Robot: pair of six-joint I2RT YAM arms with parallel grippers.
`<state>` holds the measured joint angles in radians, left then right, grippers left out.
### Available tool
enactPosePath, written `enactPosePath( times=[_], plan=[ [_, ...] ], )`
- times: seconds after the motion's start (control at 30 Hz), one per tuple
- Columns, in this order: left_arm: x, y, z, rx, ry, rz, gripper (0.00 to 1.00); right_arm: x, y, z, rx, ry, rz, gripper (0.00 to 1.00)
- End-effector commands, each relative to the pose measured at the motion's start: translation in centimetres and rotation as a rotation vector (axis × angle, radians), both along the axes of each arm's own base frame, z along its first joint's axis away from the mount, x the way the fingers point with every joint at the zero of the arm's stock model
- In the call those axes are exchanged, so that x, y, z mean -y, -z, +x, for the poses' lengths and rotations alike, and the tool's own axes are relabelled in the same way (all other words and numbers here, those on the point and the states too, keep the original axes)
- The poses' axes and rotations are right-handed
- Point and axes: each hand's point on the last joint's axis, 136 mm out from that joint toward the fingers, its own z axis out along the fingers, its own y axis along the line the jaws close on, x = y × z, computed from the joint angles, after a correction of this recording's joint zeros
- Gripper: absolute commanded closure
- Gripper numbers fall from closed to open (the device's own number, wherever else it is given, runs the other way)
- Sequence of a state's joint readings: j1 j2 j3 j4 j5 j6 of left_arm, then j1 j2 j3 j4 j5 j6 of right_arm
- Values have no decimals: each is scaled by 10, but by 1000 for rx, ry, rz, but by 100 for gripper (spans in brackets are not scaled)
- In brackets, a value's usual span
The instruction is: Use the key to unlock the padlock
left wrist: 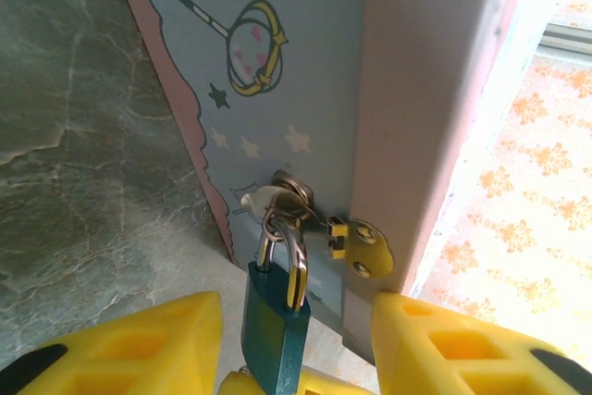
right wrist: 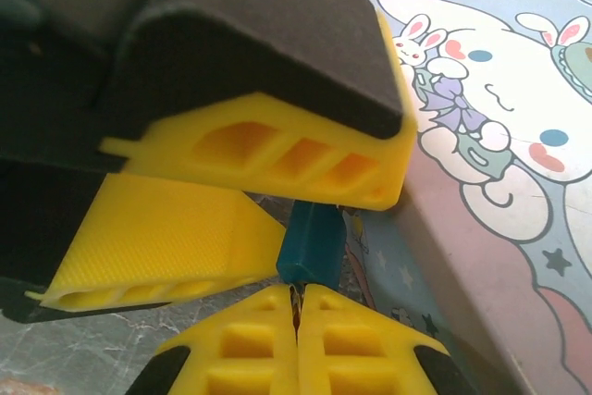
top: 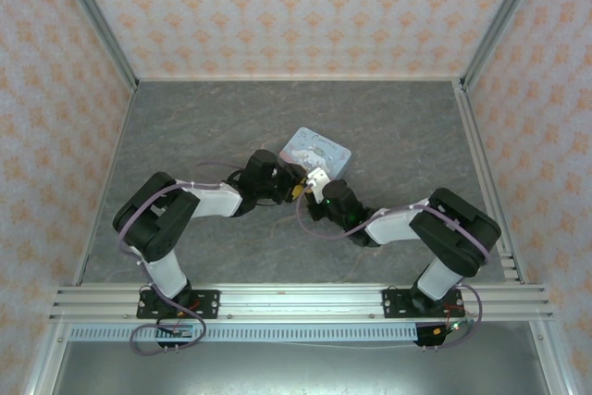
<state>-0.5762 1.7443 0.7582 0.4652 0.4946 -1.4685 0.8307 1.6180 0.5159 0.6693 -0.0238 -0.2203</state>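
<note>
The padlock is hanging free between my left gripper's open fingers, so next my left gripper clamps the padlock's body while my right gripper backs away and takes hold of the key (right wrist: 296, 294) again.
The small teal padlock (left wrist: 275, 332) hangs by its metal shackle (left wrist: 295, 261) from the hasp on the side of the pale-blue cartoon tin (left wrist: 277, 62). My left gripper (left wrist: 296, 339) is open, with a yellow finger (left wrist: 139, 349) on either side of the lock body and a small gap each side. From below, my right gripper (right wrist: 298, 295) is shut on the key (right wrist: 295, 303). The key's thin blade meets the bottom end of the padlock (right wrist: 314, 242). In the top view both grippers meet at the tin's near edge, left gripper (top: 292, 188) and right gripper (top: 313, 199).
The tin (top: 319, 150) lies on the grey marbled table (top: 185, 127), its lid printed with a white bunny (right wrist: 490, 108). A silver hinge plate (left wrist: 370, 247) sits beside the hasp. Patterned walls and metal rails enclose the table on three sides.
</note>
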Motion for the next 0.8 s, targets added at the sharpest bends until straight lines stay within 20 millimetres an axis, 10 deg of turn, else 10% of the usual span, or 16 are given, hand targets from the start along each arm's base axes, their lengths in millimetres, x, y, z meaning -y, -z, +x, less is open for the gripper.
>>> enactPosePath(
  times=[0.0,0.53,0.77],
  plan=[
    [7,0,4,5,2,-14,57,7,17,-12,-35,-27,-85,100],
    [6,12,0,-16,9,22,96,6,7,-11,-9,-25,-70,100],
    [4,2,1,-1,3,21,100,12,3,-16,-2,-42,-82,61]
  ],
)
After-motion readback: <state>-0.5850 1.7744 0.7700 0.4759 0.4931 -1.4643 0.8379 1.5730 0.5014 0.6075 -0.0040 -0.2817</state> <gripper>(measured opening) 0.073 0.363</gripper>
